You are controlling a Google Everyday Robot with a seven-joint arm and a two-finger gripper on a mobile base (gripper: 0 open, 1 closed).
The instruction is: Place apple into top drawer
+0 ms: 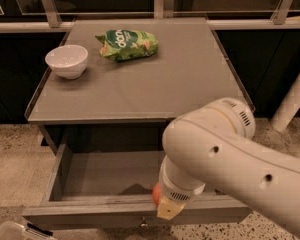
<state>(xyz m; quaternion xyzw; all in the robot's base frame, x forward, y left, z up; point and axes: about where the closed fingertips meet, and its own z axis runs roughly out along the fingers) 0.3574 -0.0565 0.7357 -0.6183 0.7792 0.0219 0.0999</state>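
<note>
Next, I should lower the apple, still held too high over the open drawer, to just behind the front panel [157,185], near the knob; it's too early to let go.
The top drawer [90,215] is pulled wide open below the grey table, and its inside [110,174] shows nothing else in it. My gripper [162,208] reaches down over the drawer's front right part, with a fingertip hiding part of the front panel. It is shut on the apple [155,194], of which only a red-orange sliver shows beside a cream fingertip [170,211]. The big white arm [230,154] hides the rest of the apple and the drawer's right side.
A white bowl [66,60] and a green snack bag [127,44] lie on the table top [155,84]. A small knob [143,223] sits on the drawer front. A clear bin corner [7,231] is at the bottom left, and speckled floor surrounds the table.
</note>
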